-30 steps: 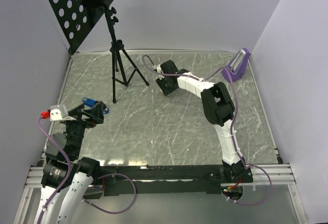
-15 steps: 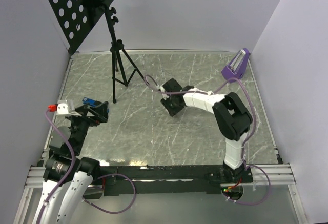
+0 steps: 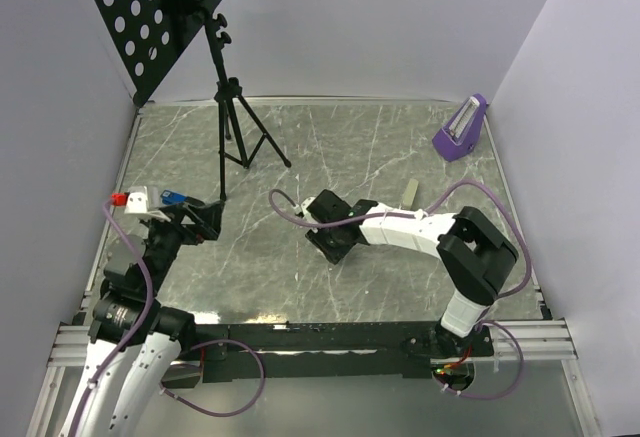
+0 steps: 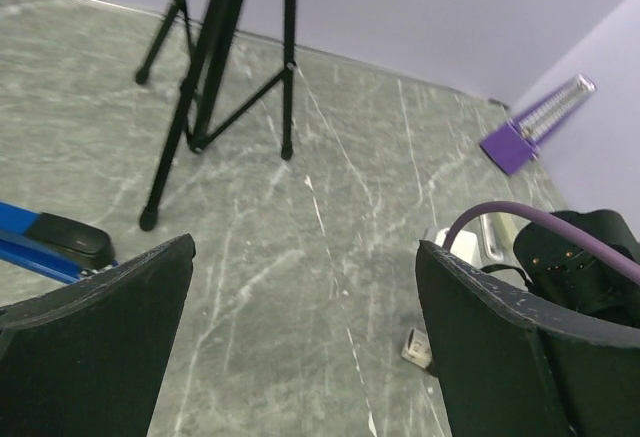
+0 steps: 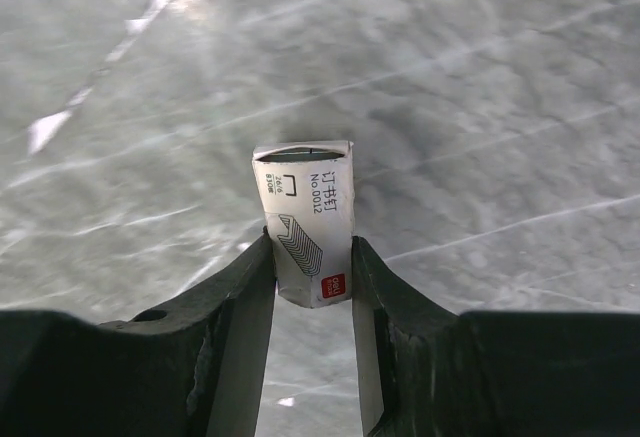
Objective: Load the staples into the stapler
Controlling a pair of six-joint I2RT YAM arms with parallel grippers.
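Note:
The robot's right gripper hangs over the staples box, so it should grab the box's red-marked end (image 5: 328, 287) from the side and leave the open end of the box for the left gripper.
The staples box (image 5: 305, 222), small and pale with a red mark and black print, stands upright between the fingers of my right gripper (image 5: 312, 257), which is shut on it. In the top view the right gripper (image 3: 332, 237) sits low over the middle of the table. The blue and black stapler (image 3: 173, 197) lies at the left edge, also seen as stapler (image 4: 55, 242) just beyond my left gripper (image 4: 305, 252), which is wide open and empty. The left gripper (image 3: 205, 219) is right beside the stapler. A pale tray-like piece (image 3: 409, 192) lies behind the right arm.
A black music stand on a tripod (image 3: 232, 122) occupies the back left. A purple metronome (image 3: 460, 129) stands at the back right. White walls close in the grey marble table (image 3: 300, 287). A small grey piece (image 4: 418, 345) shows by my left gripper's right finger.
The right arm has drawn back from the far middle toward the near centre, carrying the box. The left gripper has shifted slightly right, staying open.

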